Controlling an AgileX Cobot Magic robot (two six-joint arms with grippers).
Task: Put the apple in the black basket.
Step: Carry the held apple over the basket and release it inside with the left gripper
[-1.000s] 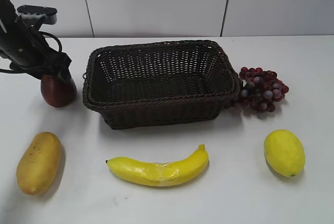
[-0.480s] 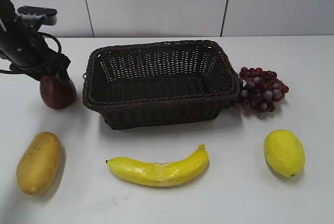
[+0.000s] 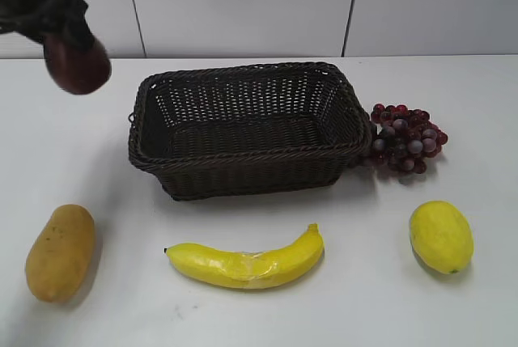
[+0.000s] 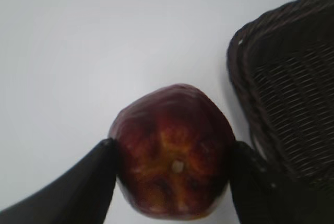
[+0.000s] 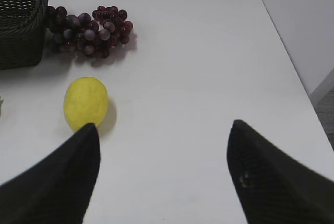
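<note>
Next, my left gripper releases the apple inside the black basket, midway along the basket's side facing the banana (image 3: 237,136).
The dark red apple (image 3: 78,65) hangs in the air at the upper left, held by my left gripper (image 3: 65,19), left of the black basket (image 3: 243,124). In the left wrist view the apple (image 4: 172,151) sits between both black fingers of the left gripper (image 4: 172,158), with the basket's woven corner (image 4: 284,93) just to its right and white table below. The basket is empty. My right gripper (image 5: 163,151) is open and empty over bare table; it does not show in the exterior view.
A bunch of purple-red grapes (image 3: 405,138) lies against the basket's right side. A lemon (image 3: 440,236) lies front right, a banana (image 3: 247,262) front middle, a mango-like yellow fruit (image 3: 61,251) front left. The right wrist view shows the lemon (image 5: 85,103), grapes (image 5: 86,28) and the table's right edge.
My left gripper has lifted the apple off the table, from beside the basket's left end up to the top left of the view. Nothing else moved.
</note>
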